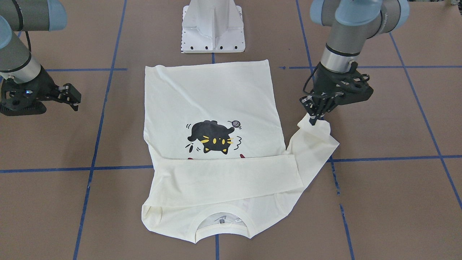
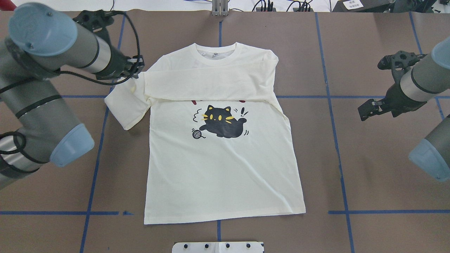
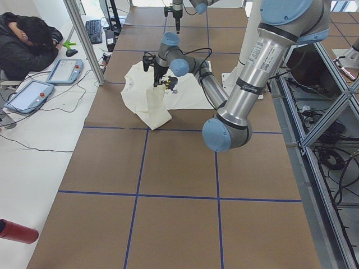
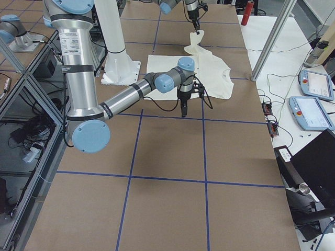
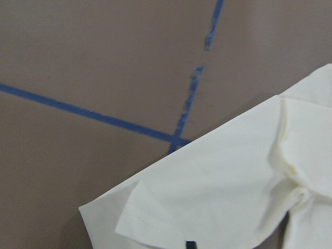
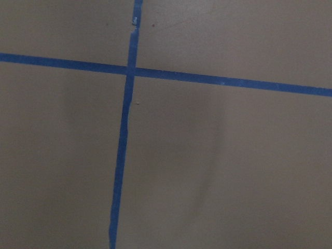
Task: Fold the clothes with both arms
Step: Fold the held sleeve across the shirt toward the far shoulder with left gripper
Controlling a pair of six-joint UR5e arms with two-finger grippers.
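Observation:
Next, my left gripper releases the cuff on top of the folded sleeve, at the shirt edge [image 1: 163, 171] nearest my right gripper.
The cream T-shirt [image 1: 216, 97] [image 2: 225, 168] lies flat, print side up, with the black cat print [image 1: 213, 139] [image 2: 221, 121] showing. One sleeve [image 1: 227, 177] [image 2: 207, 84] is folded across the chest and hides nearly all of the red lettering. My left gripper [image 1: 313, 118] [image 2: 137, 69] is shut on the cuff of the other sleeve [image 1: 314, 144] [image 2: 124, 105] [image 5: 218, 192] and holds it lifted beside the shirt. My right gripper [image 1: 74, 97] [image 2: 364, 113] is open and empty, over bare table well off the shirt's other side.
The white pedestal base [image 1: 213, 32] [image 2: 218, 247] stands just behind the shirt's hem. Blue tape lines [image 6: 124, 155] grid the brown table. In the exterior left view a seated person [image 3: 28, 42] and tablets are beyond the table's left edge.

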